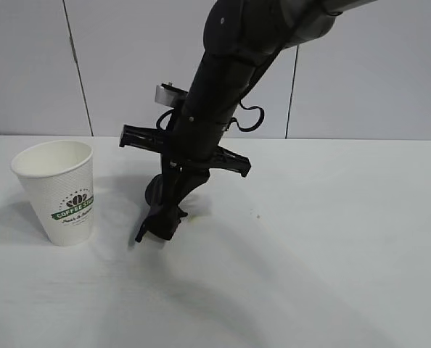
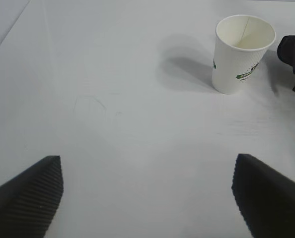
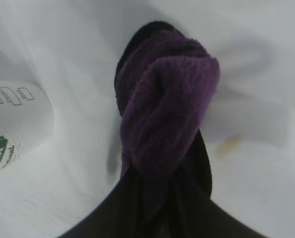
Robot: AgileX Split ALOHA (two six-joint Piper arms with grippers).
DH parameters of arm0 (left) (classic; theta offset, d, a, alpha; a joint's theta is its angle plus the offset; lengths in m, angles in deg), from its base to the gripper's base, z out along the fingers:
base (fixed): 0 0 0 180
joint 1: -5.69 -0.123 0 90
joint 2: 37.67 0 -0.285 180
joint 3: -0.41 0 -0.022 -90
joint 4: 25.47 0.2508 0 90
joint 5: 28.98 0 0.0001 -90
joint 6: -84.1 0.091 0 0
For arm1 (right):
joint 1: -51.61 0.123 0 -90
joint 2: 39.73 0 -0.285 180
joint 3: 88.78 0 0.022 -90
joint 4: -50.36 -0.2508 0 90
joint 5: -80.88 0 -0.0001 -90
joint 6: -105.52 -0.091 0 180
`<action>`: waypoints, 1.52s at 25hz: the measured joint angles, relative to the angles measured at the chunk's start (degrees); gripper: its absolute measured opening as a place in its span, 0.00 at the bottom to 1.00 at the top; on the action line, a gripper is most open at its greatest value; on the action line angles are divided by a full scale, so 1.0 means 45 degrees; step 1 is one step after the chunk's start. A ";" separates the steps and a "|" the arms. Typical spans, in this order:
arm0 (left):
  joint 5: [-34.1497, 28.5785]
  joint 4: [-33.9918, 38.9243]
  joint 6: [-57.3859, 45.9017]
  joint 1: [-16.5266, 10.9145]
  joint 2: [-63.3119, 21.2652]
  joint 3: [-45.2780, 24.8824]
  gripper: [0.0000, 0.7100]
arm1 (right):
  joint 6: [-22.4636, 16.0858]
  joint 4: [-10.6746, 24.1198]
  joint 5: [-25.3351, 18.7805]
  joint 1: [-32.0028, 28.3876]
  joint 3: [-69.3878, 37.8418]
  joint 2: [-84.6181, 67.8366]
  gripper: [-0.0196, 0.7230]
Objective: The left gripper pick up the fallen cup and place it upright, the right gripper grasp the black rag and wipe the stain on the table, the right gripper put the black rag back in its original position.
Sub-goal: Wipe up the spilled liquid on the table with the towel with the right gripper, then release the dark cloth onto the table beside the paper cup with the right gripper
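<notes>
My right gripper needs to let go of the black rag, now pressed low against the table. It will then lie right against what is left of the yellow stain, farther from the cup than now.
The white cup (image 1: 56, 192) with its green band stands upright on the table (image 1: 310, 254) at the left. My right gripper (image 1: 157, 226) reaches down at the table's middle, just right of the cup, shut on the black rag (image 3: 167, 114), whose purple part bulges out past the fingers. The rag is pressed low against the table. A faint yellowish stain (image 3: 227, 145) shows beside the rag. My left gripper (image 2: 147, 198) hovers open over bare table, well back from the cup (image 2: 239, 54), with nothing between its fingers (image 2: 28, 198). It is out of the exterior view.
A grey panelled wall (image 1: 128, 65) runs along the table's far edge. The right arm (image 1: 223, 94) slants across the middle from the upper right. Open tabletop lies to the right and in front.
</notes>
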 joint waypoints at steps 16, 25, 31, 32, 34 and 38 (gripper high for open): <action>0.0000 0.0000 0.0000 0.0000 0.0000 0.0000 0.93 | -0.0305 0.2020 -0.1122 0.0000 0.0000 0.0157 0.13; 0.0000 0.0000 0.0000 0.0000 0.0000 0.0000 0.93 | -0.0308 0.3217 -0.2654 -0.0342 0.0025 -0.0174 0.13; 0.0000 0.0000 0.0000 0.0000 0.0000 0.0000 0.93 | -0.0308 0.3315 -0.3716 -0.1203 0.0025 -0.0356 0.13; 0.0000 0.0000 0.0000 0.0000 0.0000 0.0000 0.93 | -0.0308 0.3301 -0.3749 -0.1239 0.0025 -0.0356 0.13; 0.0000 0.0000 0.0000 0.0000 0.0000 0.0000 0.93 | -0.0308 0.3149 -0.3724 -0.1282 0.0025 -0.0356 0.13; 0.0000 0.0000 0.0000 0.0000 0.0000 0.0000 0.93 | -0.0308 0.2257 -0.3510 -0.1282 0.0025 -0.0356 0.13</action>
